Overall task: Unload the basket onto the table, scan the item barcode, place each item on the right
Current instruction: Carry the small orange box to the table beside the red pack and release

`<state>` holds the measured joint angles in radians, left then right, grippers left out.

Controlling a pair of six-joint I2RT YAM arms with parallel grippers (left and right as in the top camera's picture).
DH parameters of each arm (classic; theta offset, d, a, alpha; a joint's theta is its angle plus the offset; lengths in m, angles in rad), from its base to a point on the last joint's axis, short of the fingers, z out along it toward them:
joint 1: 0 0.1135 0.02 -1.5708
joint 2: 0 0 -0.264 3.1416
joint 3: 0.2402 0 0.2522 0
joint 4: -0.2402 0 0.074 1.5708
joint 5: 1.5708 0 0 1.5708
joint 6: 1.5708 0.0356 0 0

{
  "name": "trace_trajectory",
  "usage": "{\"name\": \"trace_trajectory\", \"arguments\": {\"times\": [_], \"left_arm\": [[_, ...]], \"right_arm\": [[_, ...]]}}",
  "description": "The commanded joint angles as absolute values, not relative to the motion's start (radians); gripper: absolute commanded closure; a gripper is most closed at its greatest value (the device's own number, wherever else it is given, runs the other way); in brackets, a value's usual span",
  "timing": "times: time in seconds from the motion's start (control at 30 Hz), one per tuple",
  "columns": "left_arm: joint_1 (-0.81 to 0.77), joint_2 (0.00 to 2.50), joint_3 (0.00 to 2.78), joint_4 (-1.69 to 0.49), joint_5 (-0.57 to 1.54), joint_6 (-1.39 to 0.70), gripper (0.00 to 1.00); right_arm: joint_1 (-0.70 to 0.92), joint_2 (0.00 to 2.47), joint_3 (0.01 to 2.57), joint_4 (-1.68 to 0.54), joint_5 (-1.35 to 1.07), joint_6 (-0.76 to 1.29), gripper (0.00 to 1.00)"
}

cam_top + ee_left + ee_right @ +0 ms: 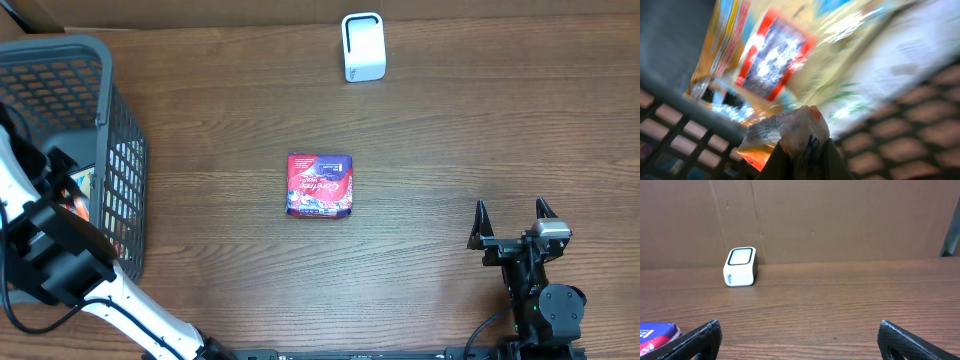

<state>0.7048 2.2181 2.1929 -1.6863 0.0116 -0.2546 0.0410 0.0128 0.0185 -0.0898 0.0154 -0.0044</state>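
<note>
Next, my left gripper sets the plastic packet down next to the red and purple packet's far corner [396, 151], on the side where my right gripper is.
My left arm [45, 230] reaches down into the grey mesh basket [120, 120] at the left. In the left wrist view my left gripper [802, 146] is shut on the crinkled white and orange edge of a plastic packet [790, 131]. A glossy yellow bag with a red-framed label [775, 55] lies blurred just behind it. A red and purple packet [319, 185] lies flat in the middle of the table. The white scanner [363, 46] stands at the far edge, also in the right wrist view [740, 266]. My right gripper [512, 218] rests open at the front right, nothing between its fingers.
The basket's mesh wall [685, 140] is close around the left gripper. A brown cardboard wall [840, 220] stands behind the scanner. A corner of the red and purple packet [657, 332] shows left of the right gripper [800, 330].
</note>
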Motion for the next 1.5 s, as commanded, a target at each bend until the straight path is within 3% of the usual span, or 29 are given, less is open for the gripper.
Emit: {"name": "trace_trajectory", "arguments": {"times": [0.0,0.23,0.53,0.67,0.93,1.23,1.47], "left_arm": [[0.707,2.175,2.337,-1.69,0.209,-0.224,0.96],[0.706,2.045,2.511,-1.688,0.435,-0.22,0.96],[0.693,1.786,2.594,-1.645,0.462,-0.216,0.96],[0.624,1.696,2.594,-1.647,0.587,-0.213,0.96],[0.258,1.676,2.568,-1.689,0.635,-0.175,0.96],[-0.21,1.84,2.498,-1.689,0.462,-0.197,0.96],[-0.421,2.042,2.48,-1.678,0.356,-0.2,0.96]], "right_arm": [[0.044,0.003,0.008,-0.083,0.025,-0.008,0.0],[0.044,0.003,0.008,-0.083,0.025,-0.008,0.0],[0.044,0.003,0.008,-0.083,0.025,-0.008,0.0],[0.044,0.003,0.008,-0.083,0.025,-0.008,0.0],[0.044,0.003,0.008,-0.083,0.025,-0.008,0.0],[0.044,0.003,0.008,-0.083,0.025,-0.008,0.0],[0.044,0.003,0.008,-0.083,0.025,-0.008,0.0]]}}
